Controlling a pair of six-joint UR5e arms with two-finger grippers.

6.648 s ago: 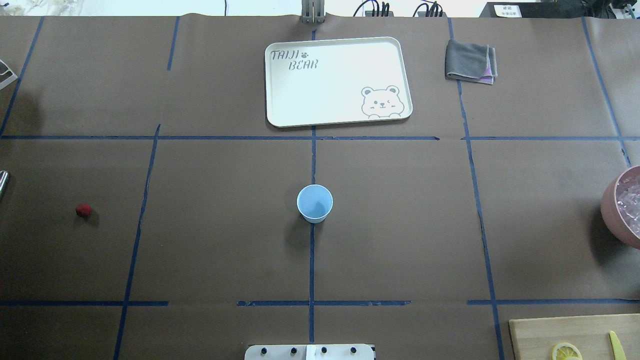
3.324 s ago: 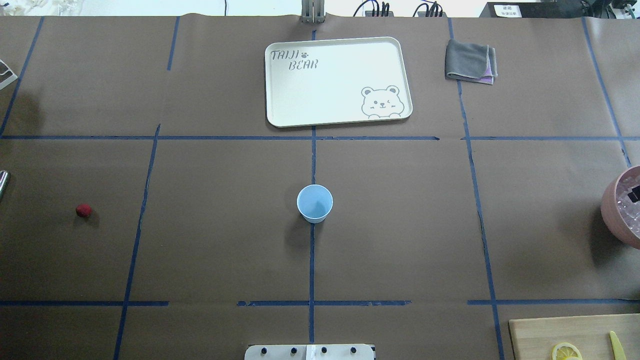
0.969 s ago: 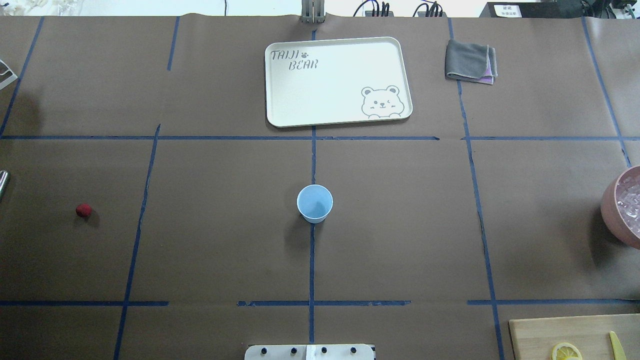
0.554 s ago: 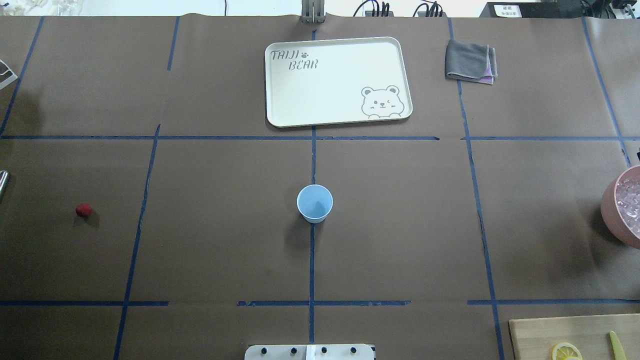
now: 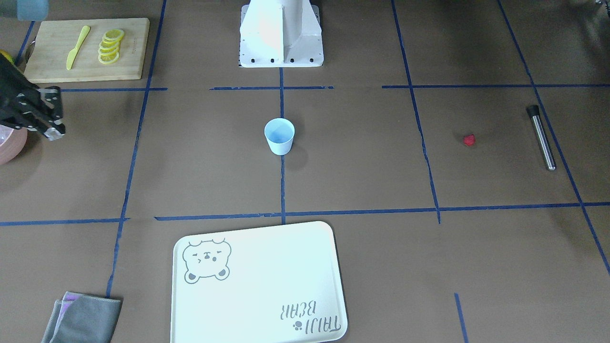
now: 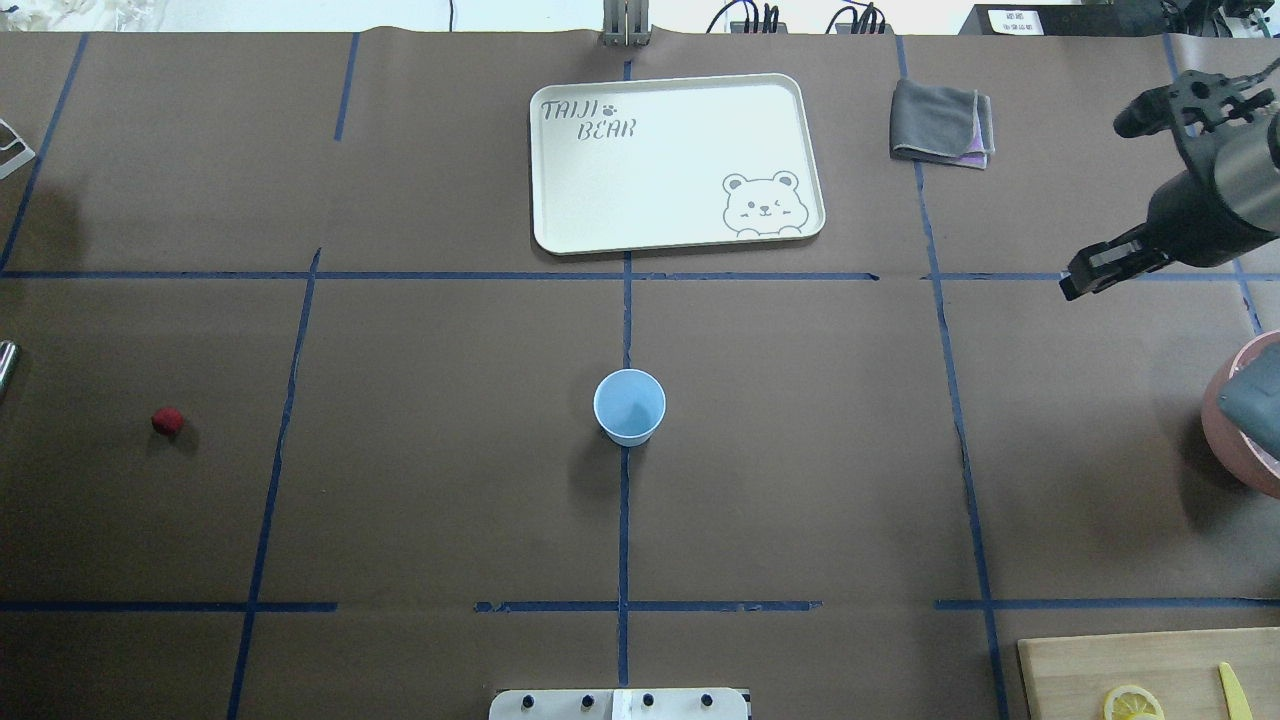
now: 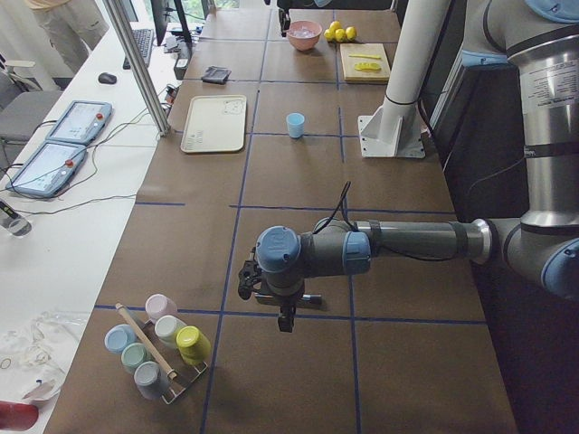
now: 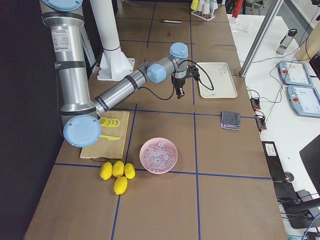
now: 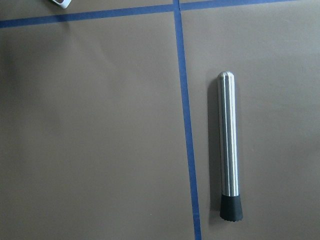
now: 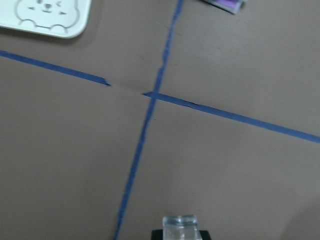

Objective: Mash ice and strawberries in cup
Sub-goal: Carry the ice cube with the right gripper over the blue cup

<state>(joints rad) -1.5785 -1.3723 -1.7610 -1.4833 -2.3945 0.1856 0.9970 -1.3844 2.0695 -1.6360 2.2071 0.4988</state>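
Next, my right gripper lets go of the clear ice cube up at the pale-blue cup's point(image 5: 281, 137) opening, so that it drops to the cup's empty bottom.
The pale-blue cup point(image 6: 630, 405) point(image 5: 279, 136) stands upright mid-table. One red strawberry point(image 6: 167, 421) point(image 5: 469, 139) lies on the paper far to my left. Ice point(image 8: 158, 155) fills the pink bowl point(image 8: 145, 162) at the right edge. My right gripper point(image 6: 1076, 283) point(image 5: 53, 132) hangs above the table beyond the bowl, well right of the cup. In the right wrist view it is shut on a clear ice cube point(image 10: 180, 225). My left gripper point(image 7: 285, 318) hovers over the table's left end; I cannot tell whether it is open or shut.
A steel muddler point(image 5: 541, 138) point(image 9: 229, 145) lies left of the strawberry, below the left wrist camera. A white bear tray point(image 6: 560, 235) and a grey cloth point(image 6: 940, 122) lie at the far side. A cutting board point(image 5: 47, 71) with lemon slices point(image 5: 108, 46) sits near right.
My right arm has come into the overhead view from the right edge. It has risen away from the pink bowl, and part of the arm now covers the bowl.
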